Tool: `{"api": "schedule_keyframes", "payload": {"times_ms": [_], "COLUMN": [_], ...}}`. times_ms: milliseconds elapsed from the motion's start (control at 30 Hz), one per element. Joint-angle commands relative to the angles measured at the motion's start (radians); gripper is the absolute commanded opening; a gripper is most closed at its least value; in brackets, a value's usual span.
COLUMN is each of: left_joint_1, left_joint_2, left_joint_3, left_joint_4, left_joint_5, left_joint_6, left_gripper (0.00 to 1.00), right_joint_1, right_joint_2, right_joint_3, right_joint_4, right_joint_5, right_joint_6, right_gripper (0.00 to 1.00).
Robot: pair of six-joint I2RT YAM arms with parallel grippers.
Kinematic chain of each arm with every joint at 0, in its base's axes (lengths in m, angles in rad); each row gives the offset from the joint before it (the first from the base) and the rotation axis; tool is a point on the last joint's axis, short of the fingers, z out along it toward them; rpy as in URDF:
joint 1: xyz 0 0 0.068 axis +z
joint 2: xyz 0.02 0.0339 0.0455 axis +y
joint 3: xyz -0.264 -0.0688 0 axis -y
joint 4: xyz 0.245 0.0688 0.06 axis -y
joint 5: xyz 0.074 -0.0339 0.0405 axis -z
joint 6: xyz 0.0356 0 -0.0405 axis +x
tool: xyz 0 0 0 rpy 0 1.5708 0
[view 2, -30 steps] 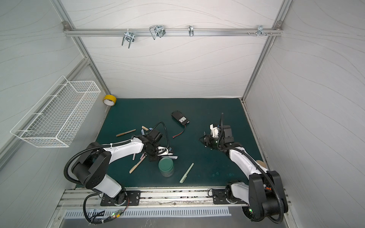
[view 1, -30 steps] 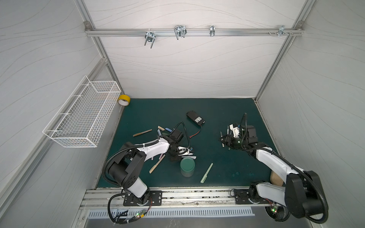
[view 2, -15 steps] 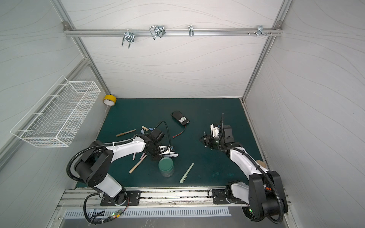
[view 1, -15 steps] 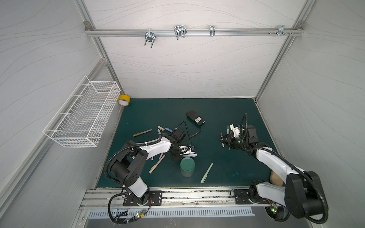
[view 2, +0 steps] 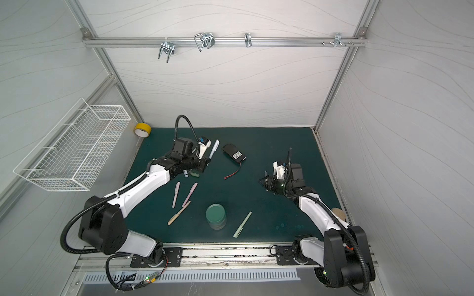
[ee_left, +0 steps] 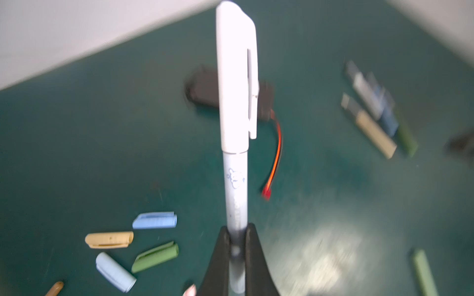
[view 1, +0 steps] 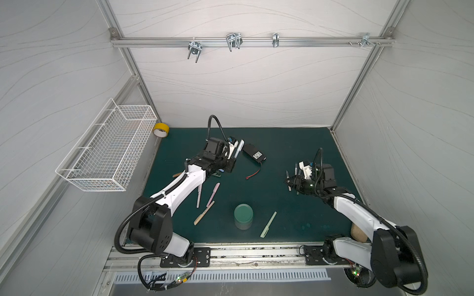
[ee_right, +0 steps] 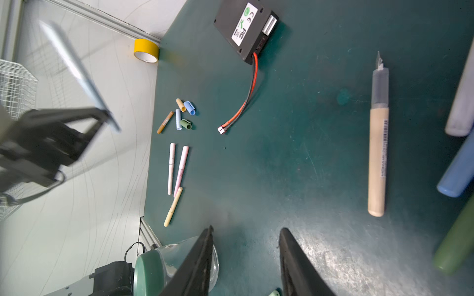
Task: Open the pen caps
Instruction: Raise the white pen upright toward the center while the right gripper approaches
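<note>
My left gripper is holding the white pen by its body, so my right gripper needs to take the body before my left gripper grips the white cap (ee_left: pixel 234 79).
My left gripper (ee_left: pixel 237 230) is shut on the pale body of a white pen (ee_left: pixel 235 184). Its white cap (ee_left: pixel 236 77) is on and points away from the jaws. In both top views the pen (view 1: pixel 239 149) (view 2: pixel 214 148) is held above the mat beside the battery pack. Several loose pen caps lie below it: blue (ee_left: pixel 155 220), tan (ee_left: pixel 109 239), green (ee_left: pixel 155 256) and pale blue (ee_left: pixel 115 271). My right gripper (ee_right: pixel 246 230) (view 1: pixel 291 182) is open and holds nothing, low over the mat. Uncapped pens lie beside it, tan (ee_right: pixel 377 153) and blue (ee_right: pixel 456 166).
Two capped pink pens (view 1: pixel 198 196) (view 1: pixel 213 193), a tan one (view 1: pixel 204 216) and a green one (view 1: pixel 268 224) lie on the mat. A green-lidded jar (view 1: pixel 243 216) stands near the front. A black battery pack (view 1: pixel 254 155), yellow tape (view 1: pixel 160 130) and a wire basket (view 1: pixel 107 148) are also present.
My left gripper has closed on the white pen and lifted it from the mat near the jar, up and toward the back. The right arm has stayed still.
</note>
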Motion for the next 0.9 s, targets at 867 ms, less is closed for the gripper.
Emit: {"api": "schedule_keyframes", "payload": {"times_ms": [867], "left_joint_1": [-0.011], "left_joint_2": [-0.383], "left_joint_3": [-0.541], "left_joint_4": [0.767], "left_joint_5": [0.161], "left_joint_6": [-0.586], "left_gripper": [0.02], "right_joint_1": [0.392], "right_joint_2": [-0.176], "right_joint_3": [0.048], "right_joint_4": [0.301], "right_joint_5": [0.074], "right_joint_6": [-0.192], "right_gripper": [0.44]}}
